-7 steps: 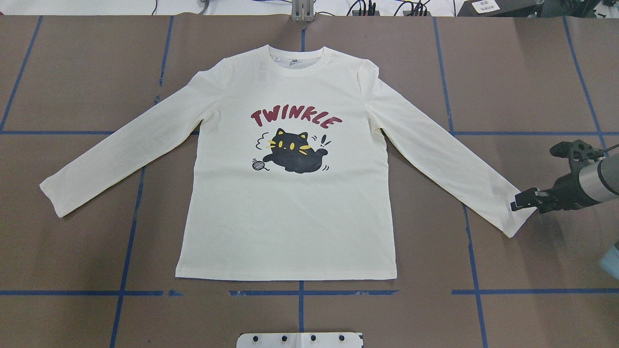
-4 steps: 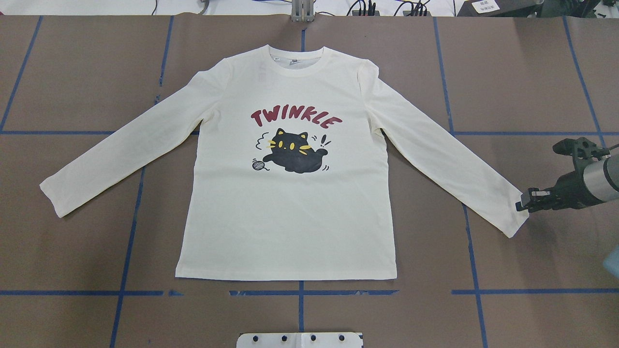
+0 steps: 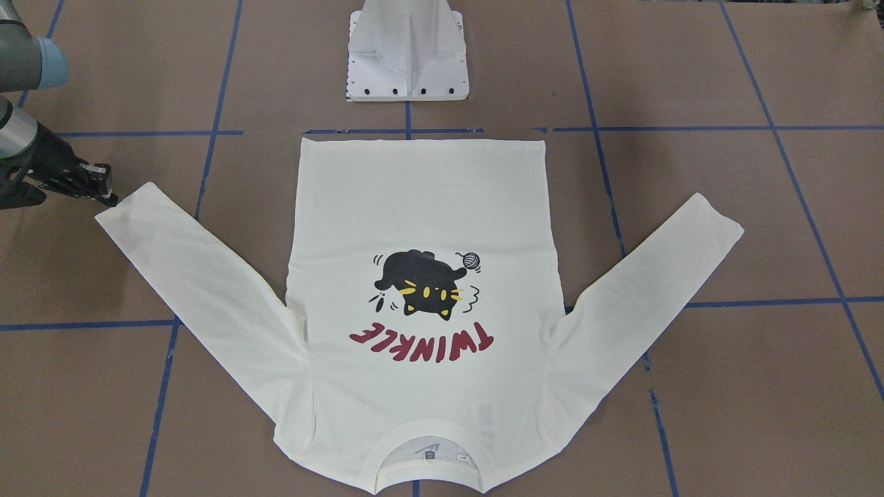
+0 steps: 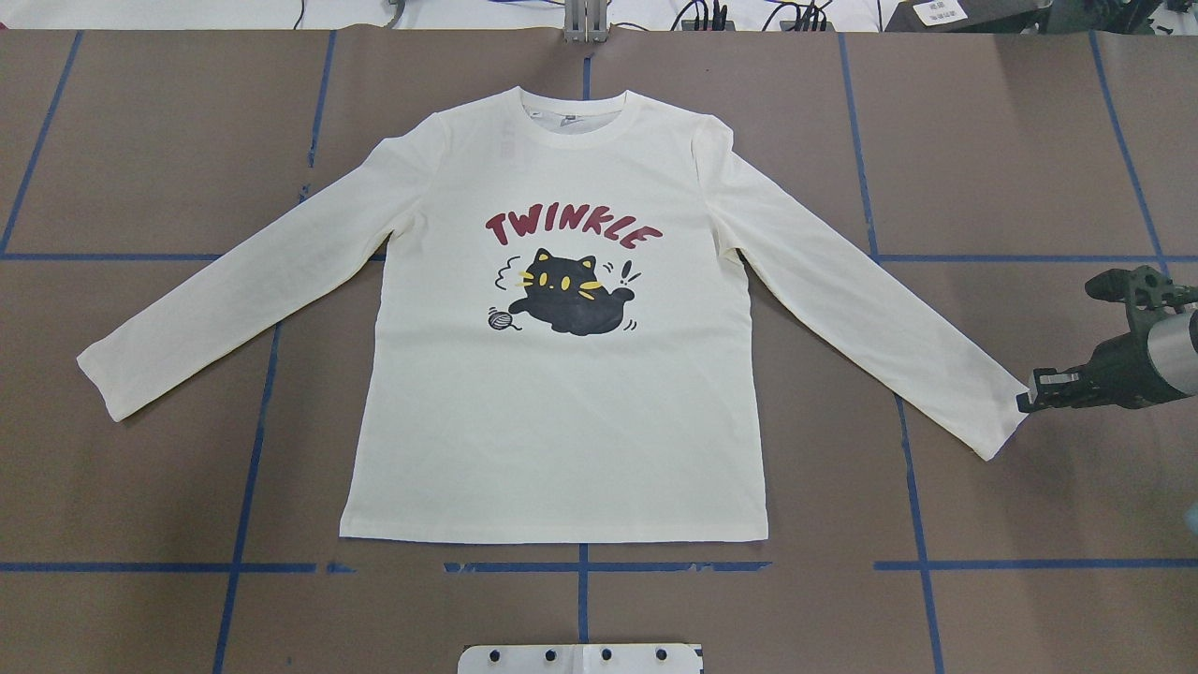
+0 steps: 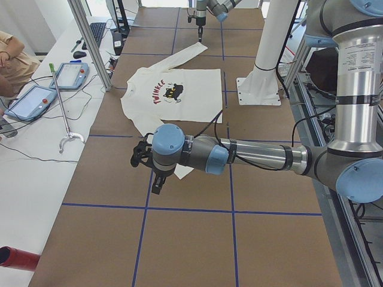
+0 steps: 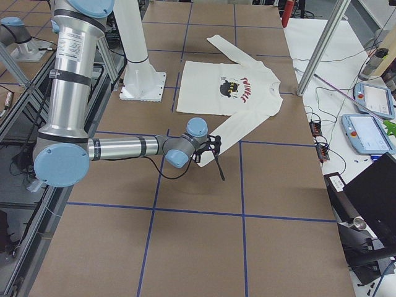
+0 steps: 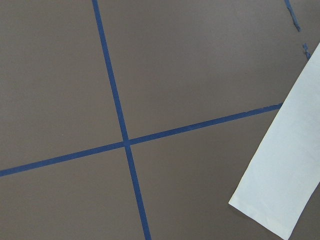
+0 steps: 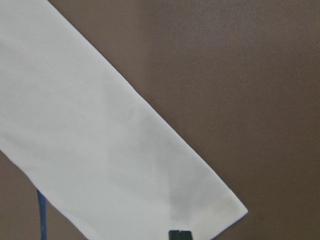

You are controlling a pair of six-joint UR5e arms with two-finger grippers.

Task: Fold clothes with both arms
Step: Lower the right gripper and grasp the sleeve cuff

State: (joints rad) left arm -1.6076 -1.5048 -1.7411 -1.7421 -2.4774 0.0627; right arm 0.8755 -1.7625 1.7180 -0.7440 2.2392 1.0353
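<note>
I will open my right gripper's shut fingers, which rest at the edge of the flat cuff, and pinch the cuff nearer its collar-side corner (image 3: 100, 217).
The clothes are one cream long-sleeved T-shirt (image 4: 562, 421) lying flat and print up on the brown table, both sleeves spread out. My right gripper (image 4: 1023, 404) is low at the outer edge of the right sleeve's cuff (image 4: 997, 421). In the right wrist view its fingertips (image 8: 180, 234) are pressed together, shut, with no cloth lifted between them. The front-facing view shows that gripper (image 3: 107, 197) beside the same cuff (image 3: 131, 207). Only the exterior left view shows my left gripper (image 5: 157, 184), hovering just beyond the left cuff (image 5: 182, 172); I cannot tell its state.
The white pedestal base (image 3: 407, 55) stands at the table's near edge by the shirt's hem. Blue tape lines (image 7: 125, 142) grid the table. A white side bench with teach pendants (image 5: 36, 98), a hooked rod and a seated person lies beyond the collar side.
My right gripper has risen a little and shifted slightly outward at the right cuff. The shirt lies as before.
</note>
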